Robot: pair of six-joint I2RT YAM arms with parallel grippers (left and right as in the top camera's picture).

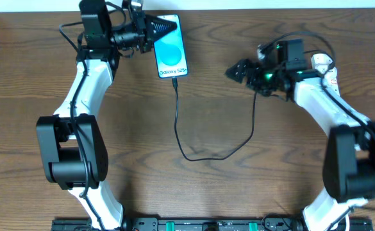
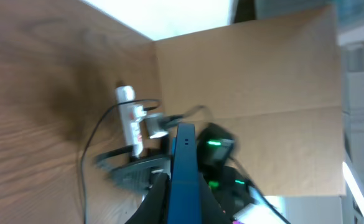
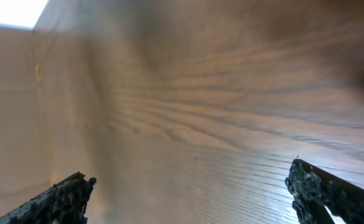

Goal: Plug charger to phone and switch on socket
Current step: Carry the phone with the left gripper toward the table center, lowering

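The phone will leave my left gripper on the bare wooden table at the left end of the charger cable's curve.
My left gripper holds the phone (image 1: 173, 51) up above the table's far middle, blue screen up. My left gripper (image 1: 156, 29) is shut on its upper left edge; in the left wrist view the phone's blue edge (image 2: 185, 155) stands between the jaws (image 2: 185, 186). The charger cable (image 1: 177, 122) runs from the phone's bottom edge down, loops, and rises to the right under my right arm. The white socket (image 1: 322, 62) lies at the far right, partly hidden by that arm; it also shows in the left wrist view (image 2: 130, 118) with a plug in it. My right gripper (image 1: 235, 72) (image 3: 191, 180) is open and empty over bare table.
A brown cardboard wall (image 2: 250, 81) stands on either side of the table. The wooden table (image 1: 46, 64) stretches to the front, where a black rail (image 1: 193, 224) runs along the edge. The right arm's green lights (image 2: 216, 144) show beyond the phone.
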